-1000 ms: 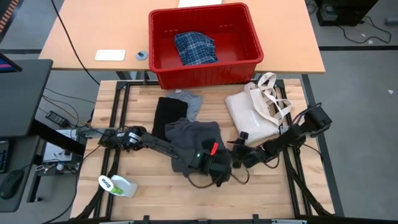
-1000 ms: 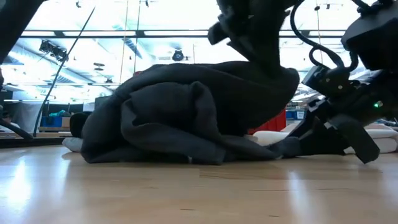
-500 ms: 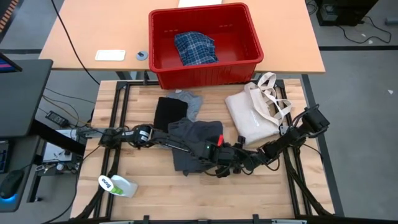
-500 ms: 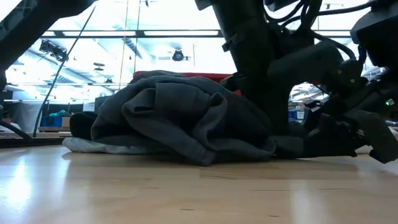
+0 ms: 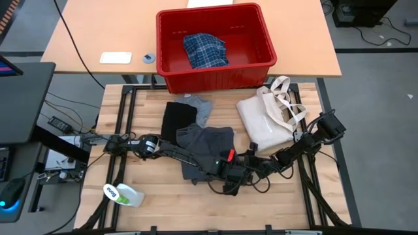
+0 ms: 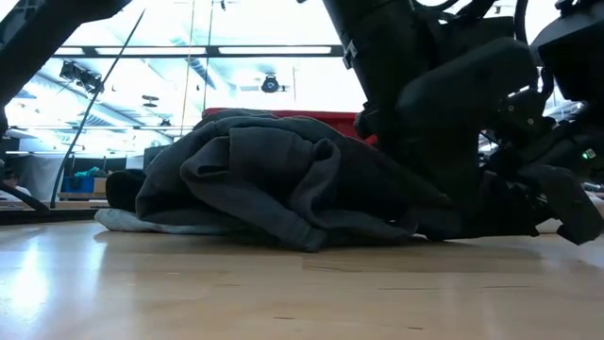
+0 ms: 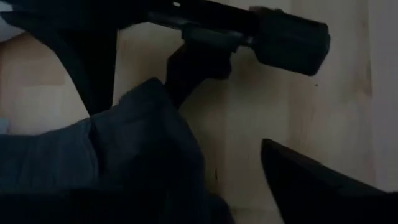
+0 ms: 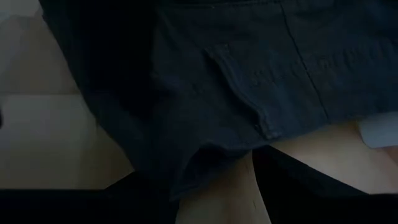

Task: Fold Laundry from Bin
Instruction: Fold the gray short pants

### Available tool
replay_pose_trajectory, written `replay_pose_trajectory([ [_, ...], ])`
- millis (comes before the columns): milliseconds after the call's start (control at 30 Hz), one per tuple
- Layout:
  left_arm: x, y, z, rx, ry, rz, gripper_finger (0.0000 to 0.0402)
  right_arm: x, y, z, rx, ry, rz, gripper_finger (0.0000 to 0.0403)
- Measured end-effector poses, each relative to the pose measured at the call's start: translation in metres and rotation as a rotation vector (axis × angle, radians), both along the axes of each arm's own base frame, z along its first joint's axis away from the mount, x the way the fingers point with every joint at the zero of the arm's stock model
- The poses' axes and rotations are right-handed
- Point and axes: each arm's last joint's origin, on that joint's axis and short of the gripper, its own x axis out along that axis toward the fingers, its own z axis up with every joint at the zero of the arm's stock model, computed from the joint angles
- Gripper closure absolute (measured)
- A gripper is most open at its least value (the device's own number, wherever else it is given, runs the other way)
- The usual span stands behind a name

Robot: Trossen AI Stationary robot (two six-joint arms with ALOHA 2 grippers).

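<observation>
The dark grey garment is lying bunched up in a heap. My left gripper needs to grab the garment's near edge [image 7: 171, 124] and lift it to spread the garment out before folding.
A dark grey garment [image 5: 206, 151] of the laundry lies bunched in a low heap [image 6: 274, 189] on the wooden table. At its near right edge my left gripper [image 5: 230, 177] points steeply down, open; cloth [image 7: 143, 155] hides one finger and the other finger [image 7: 311, 186] stands over bare wood. From the right, my right gripper [image 5: 252, 163] sits low at the garment's right edge, its fingers apart. The red bin [image 5: 261, 62] behind the table holds a blue plaid shirt [image 5: 205, 49]. My left gripper has the garment's edge [image 7: 180, 143] lying over one of its fingers, which the cloth hides; whether it touches, I cannot tell. My right gripper has the garment's seamed hem [image 8: 199, 168] hanging down by one finger [image 8: 137, 199], with bare wood between the fingers; whether it touches does not show.
A folded black garment [image 5: 177, 121] and a light grey T-shirt [image 5: 204, 108] lie at the table's far side. A cream tote bag [image 5: 266, 123] lies to the right, close to my right arm. A white and green bottle [image 5: 123, 194] lies near the front left corner.
My left gripper has come down and drawn back toward the table's near edge. The garment's right part, which was held up high a second ago, has sunk onto the table, and the heap is lower and more compact now.
</observation>
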Motion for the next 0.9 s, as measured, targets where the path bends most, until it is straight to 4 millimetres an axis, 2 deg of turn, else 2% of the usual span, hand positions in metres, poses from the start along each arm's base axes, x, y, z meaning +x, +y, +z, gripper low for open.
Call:
replay_pose_trajectory([
  [100,0.001,0.0,-0.005,0.026,0.013,-0.015,0.0111,0.0,0.0,0.0,0.002,-0.004,-0.002,0.0207],
  [167,0.0,0.001,-0.01,0.069,0.029,0.001,0.0099,0.0,0.0,0.0,0.006,-0.004,0.0,0.0207],
  [367,0.0,0.007,-0.025,0.167,0.075,0.017,0.0114,0.0,0.0,0.0,0.019,-0.001,0.011,0.0207],
  [433,0.0,0.01,-0.028,0.202,0.082,0.036,0.0135,0.0,0.0,0.0,0.019,-0.001,0.013,0.0207],
  [500,-0.001,0.013,-0.028,0.219,0.093,0.044,0.0172,0.0,0.0,0.0,0.019,0.001,0.014,0.0207],
  [700,-0.004,0.016,-0.022,0.228,0.114,0.051,0.0368,-0.002,0.003,0.003,-0.004,0.014,0.035,0.0207],
  [800,-0.009,0.016,-0.008,0.221,0.116,0.068,0.0377,-0.006,0.005,0.017,-0.03,-0.006,0.045,0.0207],
  [900,-0.016,0.018,0.017,0.212,0.106,0.091,0.0375,-0.013,0.006,0.038,-0.082,-0.046,0.024,0.0207],
])
